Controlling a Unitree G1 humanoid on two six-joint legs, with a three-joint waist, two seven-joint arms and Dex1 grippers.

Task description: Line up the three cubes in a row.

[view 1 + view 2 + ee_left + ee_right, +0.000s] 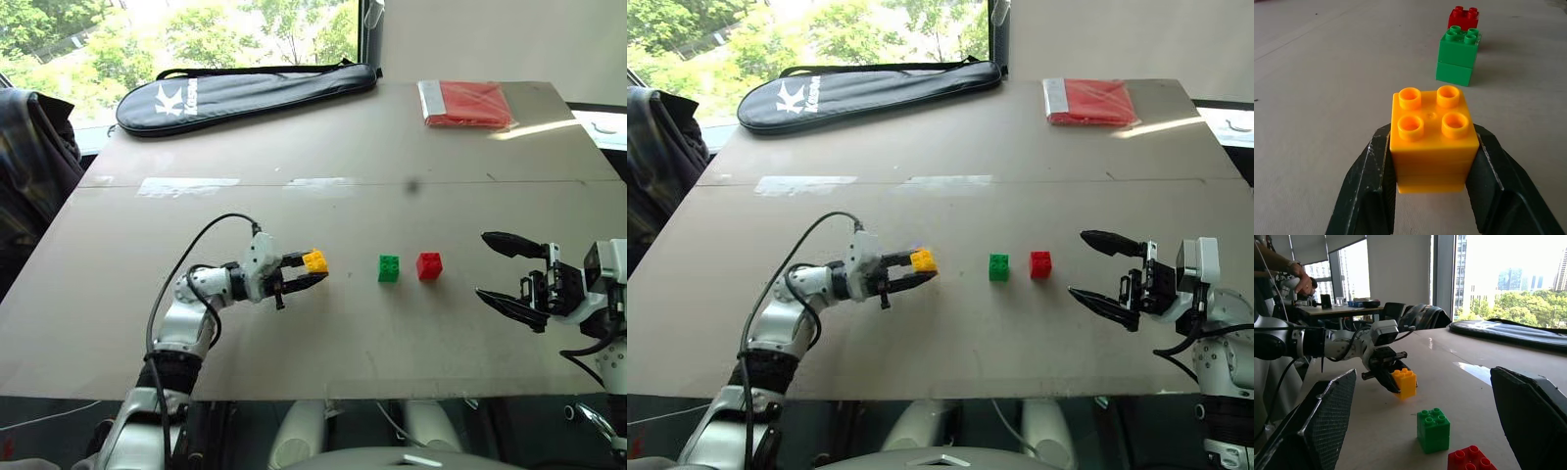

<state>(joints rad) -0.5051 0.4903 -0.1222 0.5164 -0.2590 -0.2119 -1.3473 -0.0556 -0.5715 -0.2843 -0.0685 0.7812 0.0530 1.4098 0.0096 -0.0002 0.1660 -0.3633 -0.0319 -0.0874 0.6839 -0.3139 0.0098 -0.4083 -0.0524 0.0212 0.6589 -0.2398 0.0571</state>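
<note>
Next, my left gripper lets go of the yellow cube on the table (pixel 351 267) (pixel 1448 102) next to the green cube, across from the red cube.
My left gripper (pixel 312 271) is shut on the yellow cube (pixel 315 260), its two black fingers pressing the cube's sides in the left wrist view (pixel 1431 142). Just right of it on the table stands the green cube (pixel 389 268), and the red cube (pixel 428 265) stands right of the green one, a small gap between them. All three lie roughly along one line. My right gripper (pixel 505 271) hovers open to the right of the red cube, pointing left, with nothing between its fingers. The right wrist view shows the yellow cube (pixel 1404 383), green cube (pixel 1433 429) and red cube (pixel 1468 458).
A black racket bag (pixel 245 93) lies across the table's far left. A flat red packet (pixel 467 103) sits at the far right corner. The grey table (pixel 294 137) has bare room in its middle. A person's hand (pixel 1300 281) shows far behind in the right wrist view.
</note>
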